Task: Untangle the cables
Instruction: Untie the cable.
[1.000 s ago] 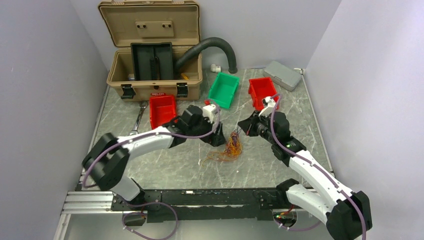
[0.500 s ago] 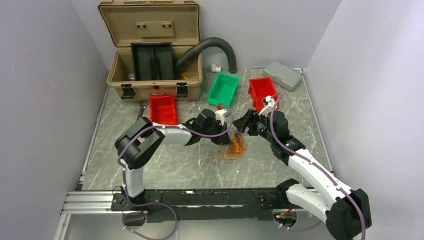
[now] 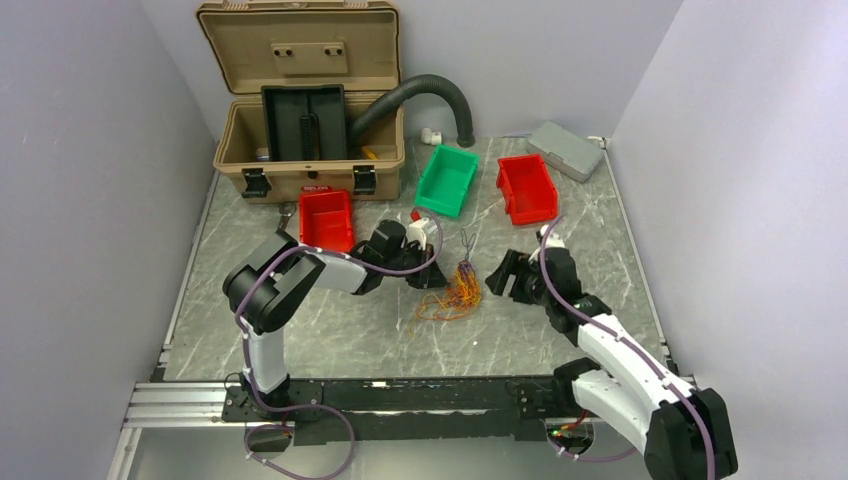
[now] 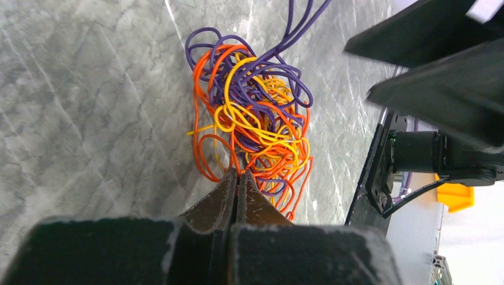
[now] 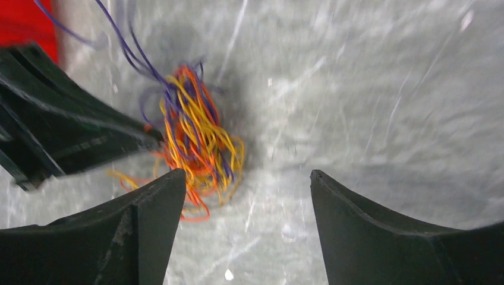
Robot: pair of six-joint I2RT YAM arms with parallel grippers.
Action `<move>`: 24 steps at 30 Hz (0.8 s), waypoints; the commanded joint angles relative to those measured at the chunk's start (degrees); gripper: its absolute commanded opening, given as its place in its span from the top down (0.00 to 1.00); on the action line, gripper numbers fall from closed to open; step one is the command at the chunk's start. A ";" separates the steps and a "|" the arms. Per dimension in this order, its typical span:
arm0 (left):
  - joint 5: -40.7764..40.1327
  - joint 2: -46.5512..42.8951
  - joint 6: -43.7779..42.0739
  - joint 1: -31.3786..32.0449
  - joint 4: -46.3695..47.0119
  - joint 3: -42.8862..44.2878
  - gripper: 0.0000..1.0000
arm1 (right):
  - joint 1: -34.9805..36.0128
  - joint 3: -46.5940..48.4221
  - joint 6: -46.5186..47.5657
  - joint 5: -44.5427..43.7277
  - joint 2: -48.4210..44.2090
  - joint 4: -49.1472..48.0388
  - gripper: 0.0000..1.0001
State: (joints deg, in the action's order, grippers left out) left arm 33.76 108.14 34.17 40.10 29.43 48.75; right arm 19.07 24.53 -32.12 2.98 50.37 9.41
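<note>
The tangle's far side is loose, so my right gripper will hold that side while my left gripper pulls the orange piece of cable and then grips the yellow strands of cable (image 4: 229,114).
The cables (image 3: 457,292) are a small tangle of thin orange, yellow and purple wires on the marble table, with a few purple strands (image 3: 466,240) trailing away toward the back. In the left wrist view the cables (image 4: 255,124) lie just past my left gripper (image 4: 238,173), whose jaws are pressed together with an orange strand running in between the tips. From above, my left gripper (image 3: 438,280) sits at the tangle's left edge. My right gripper (image 3: 503,276) stands open to the right of it, apart. The right wrist view is blurred: the cables (image 5: 196,136) lie ahead and to the left of my right gripper (image 5: 246,173).
An open tan toolbox (image 3: 305,110) and a black corrugated hose (image 3: 430,95) stand at the back. A red bin (image 3: 325,218) sits just behind my left arm. A green bin (image 3: 447,178), another red bin (image 3: 527,187) and a grey case (image 3: 565,150) lie further back right.
My left gripper has shut at the tangle and drawn it slightly left. My right gripper has opened, let go and pulled back toward the near right.
</note>
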 commanded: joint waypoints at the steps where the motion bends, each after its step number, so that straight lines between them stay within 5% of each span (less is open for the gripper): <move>1: 2.46 -1.19 0.15 0.27 3.17 -0.51 1.00 | -0.09 -4.65 -0.40 11.97 0.12 -8.57 0.24; 12: 1.94 -1.55 -1.24 0.39 0.38 0.88 1.00 | 1.29 -1.71 1.68 17.80 17.89 -17.87 0.43; 14: 2.41 -1.47 -0.84 0.46 0.74 0.99 0.91 | 2.14 -1.08 1.64 17.28 20.10 -18.64 0.51; 20: 4.15 -1.43 2.45 0.98 5.70 0.24 0.40 | 3.43 -1.25 0.92 17.95 20.73 -21.00 0.94; 24: 5.04 0.13 2.88 1.76 4.33 2.61 0.34 | 3.50 -1.85 1.38 17.24 19.36 -20.54 0.98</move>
State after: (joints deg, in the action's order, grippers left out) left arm 36.29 108.14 36.12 40.86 31.42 48.58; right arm 22.35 21.63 -31.27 19.92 71.44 -7.90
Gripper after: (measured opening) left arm 0.647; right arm 0.055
